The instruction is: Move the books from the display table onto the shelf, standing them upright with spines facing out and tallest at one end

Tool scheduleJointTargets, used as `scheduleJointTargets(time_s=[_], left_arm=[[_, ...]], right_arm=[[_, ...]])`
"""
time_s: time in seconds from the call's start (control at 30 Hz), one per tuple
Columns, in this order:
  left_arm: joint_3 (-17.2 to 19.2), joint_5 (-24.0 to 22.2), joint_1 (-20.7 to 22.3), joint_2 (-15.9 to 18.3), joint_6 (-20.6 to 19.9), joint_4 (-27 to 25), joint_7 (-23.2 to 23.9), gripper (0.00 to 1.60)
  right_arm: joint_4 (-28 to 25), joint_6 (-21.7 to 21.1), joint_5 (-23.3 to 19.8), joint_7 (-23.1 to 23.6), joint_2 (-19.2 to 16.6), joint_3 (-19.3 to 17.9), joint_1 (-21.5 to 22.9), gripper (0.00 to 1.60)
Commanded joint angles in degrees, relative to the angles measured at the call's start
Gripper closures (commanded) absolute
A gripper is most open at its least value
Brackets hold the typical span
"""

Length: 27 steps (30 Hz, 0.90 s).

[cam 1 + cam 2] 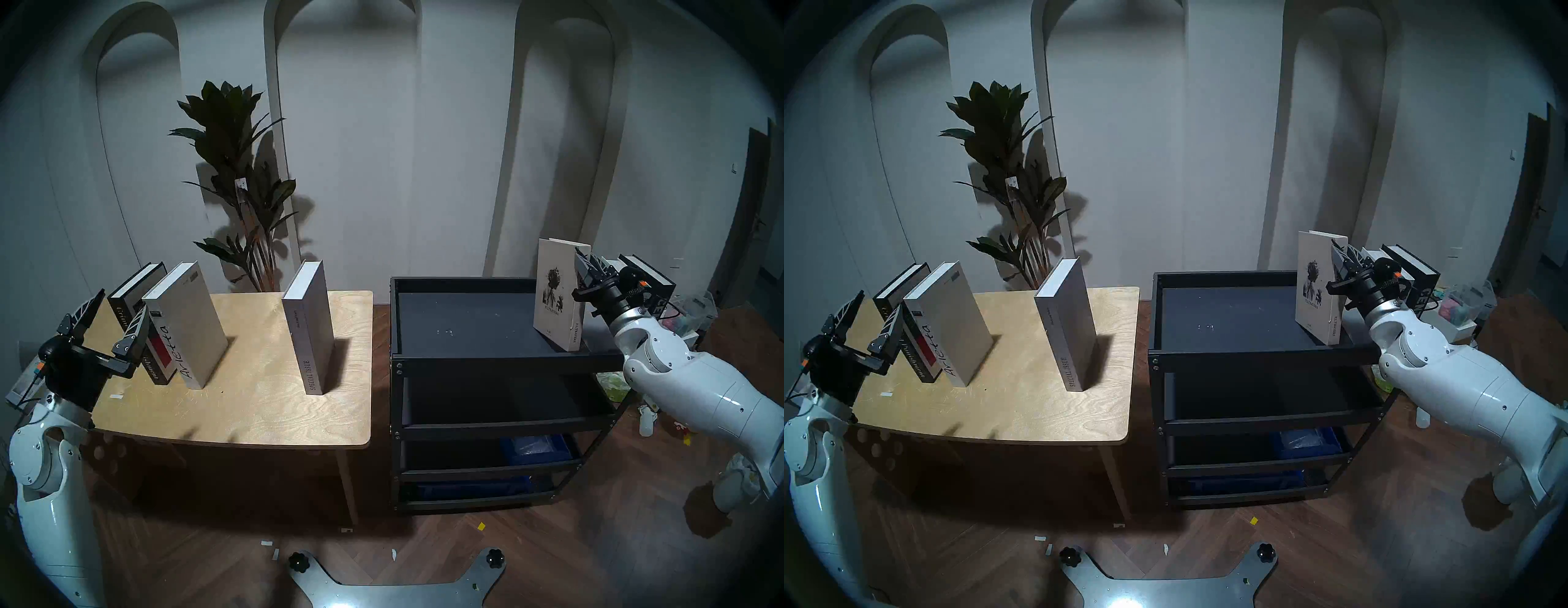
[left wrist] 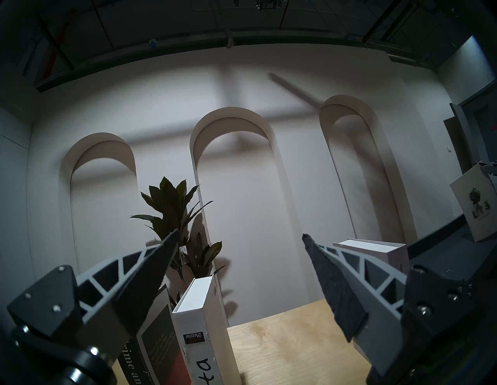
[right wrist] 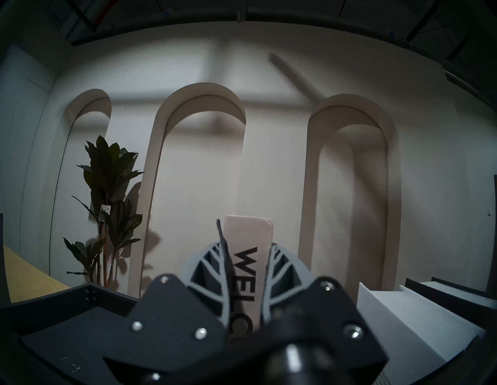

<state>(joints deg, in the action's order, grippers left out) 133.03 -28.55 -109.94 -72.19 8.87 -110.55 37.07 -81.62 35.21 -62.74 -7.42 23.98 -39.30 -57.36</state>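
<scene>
The robot's right gripper needs to release the cream Welcome book on the shelf's top tray, leaning point(image 1: 589, 340) against the white book.
On the plywood display table point(image 1: 263, 382) three books stand: black Crime and Punishment point(image 1: 123, 293) and white Arietta point(image 1: 186, 322) lean together at the left, and grey Special Issue point(image 1: 309, 327) stands alone mid-table. My left gripper point(image 1: 124, 300) hangs open at the table's left edge, just in front of the leaning pair point(image 2: 199, 309). At the right end of the black shelf's point(image 1: 488, 358) top tray, my right gripper point(image 1: 583, 261) is shut on the spine of the upright cream Welcome book point(image 1: 555, 293) point(image 3: 248, 234). Right of it stand a white book point(image 3: 403, 322) and a black one point(image 1: 649, 276).
A tall potted plant point(image 1: 242, 191) stands behind the table against the arched wall. Some blue plastic lies in the shelf's lowest part. Clutter lies on the floor at the right point(image 1: 687, 314). My base plate point(image 1: 394, 590) sits on the floor in front.
</scene>
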Motion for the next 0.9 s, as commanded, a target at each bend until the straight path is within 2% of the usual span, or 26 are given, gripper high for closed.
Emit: scheduleJointTargets(time_s=[0.0, 0.3, 0.63, 0.87], left_arm=[[0.22, -0.04, 0.28, 0.15, 0.12, -0.92, -0.13, 0.00], [0.23, -0.04, 0.29, 0.14, 0.11, -0.92, -0.12, 0.00], [0.23, -0.03, 0.29, 0.13, 0.09, -0.94, -0.13, 0.00], [0.23, -0.02, 0.29, 0.13, 0.09, -0.95, -0.13, 0.00]], right_arm=[[-2.45, 3.45, -1.39, -1.17, -4.45, -0.81, -2.68, 1.60], [-5.38, 5.98, -2.73, -3.26, -8.56, -0.76, -5.23, 1.60], [-5.45, 5.90, -1.98, -3.49, -9.34, -0.35, -5.64, 1.60], [-7.92, 7.15, -1.79, -5.21, -11.56, 0.27, -7.41, 1.60]])
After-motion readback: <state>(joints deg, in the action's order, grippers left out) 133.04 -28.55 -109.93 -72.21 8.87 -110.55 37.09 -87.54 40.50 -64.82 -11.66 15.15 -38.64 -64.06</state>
